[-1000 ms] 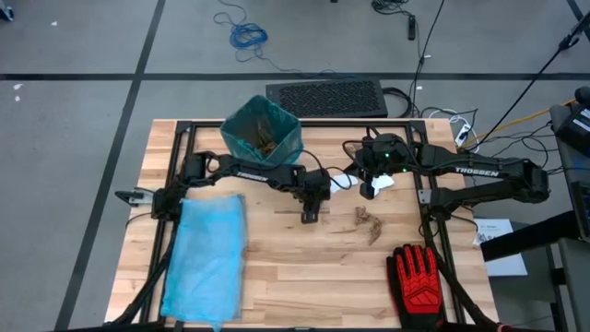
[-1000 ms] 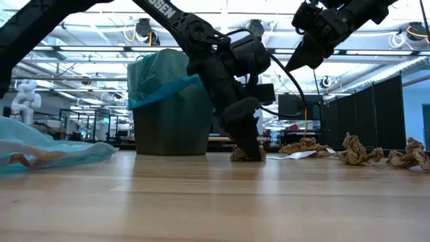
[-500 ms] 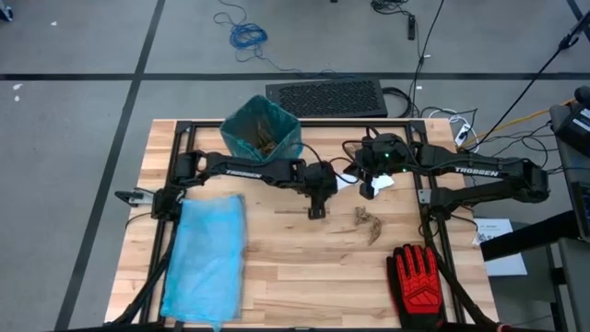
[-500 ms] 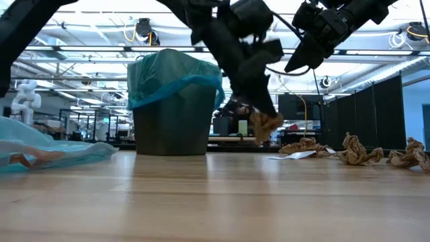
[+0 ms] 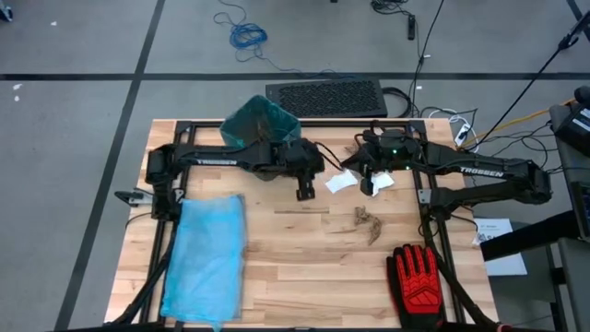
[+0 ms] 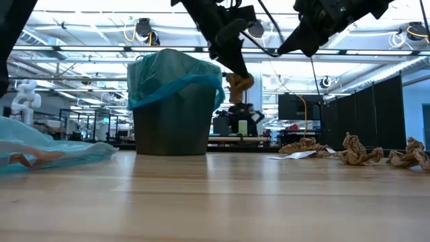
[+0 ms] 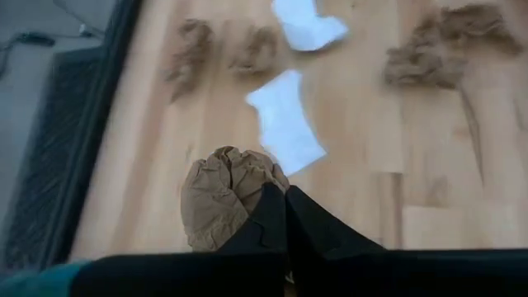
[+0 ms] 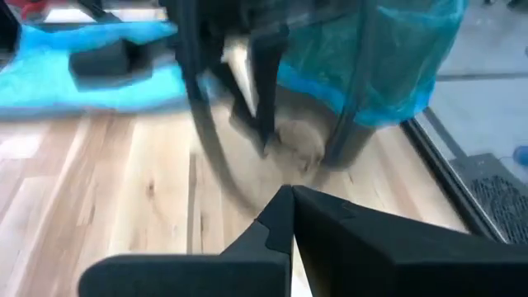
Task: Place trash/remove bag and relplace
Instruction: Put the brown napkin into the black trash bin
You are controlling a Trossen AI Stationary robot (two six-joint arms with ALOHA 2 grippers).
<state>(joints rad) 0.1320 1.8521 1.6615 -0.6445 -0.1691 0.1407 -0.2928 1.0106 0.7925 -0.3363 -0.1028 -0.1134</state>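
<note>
I need to let the crumpled brown scrap go from my left gripper so that it ends up inside the teal bag (image 5: pixel 263 145) that lines the dark bin.
A dark bin lined with a teal bag (image 5: pixel 261 129) stands at the table's far edge. My left gripper (image 5: pixel 306 190) is in the air just right of the bin (image 6: pixel 175 101), shut on a crumpled brown scrap (image 6: pixel 238 84). My right gripper (image 5: pixel 369 187) hovers high over the far middle of the table, shut, with nothing seen between its fingers (image 8: pixel 280 216). Two white pieces (image 7: pixel 285 124) (image 7: pixel 309 21) and more brown scraps (image 5: pixel 366 221) (image 6: pixel 356 151) lie on the wood. My left gripper pinches the brown scrap (image 7: pixel 227 198) between its two fingers (image 7: pixel 272 216), at the scrap's side. The fingers slant down from above. The scrap is lifted clear of the table and hangs at the fingertips, lower than the bin's rim.
A flat light-blue bag (image 5: pixel 205 256) lies on the table's left near part. A red-and-black glove (image 5: pixel 419 277) lies at the near right corner. Brown scraps (image 7: pixel 186 58) lie near the far edge. A black mat (image 5: pixel 327 97) is on the floor beyond the table.
My left gripper has risen from the table with the brown scrap and swung toward the far edge and the bin. The scrap, on the wood a second ago, is now lifted clear, still below rim height.
</note>
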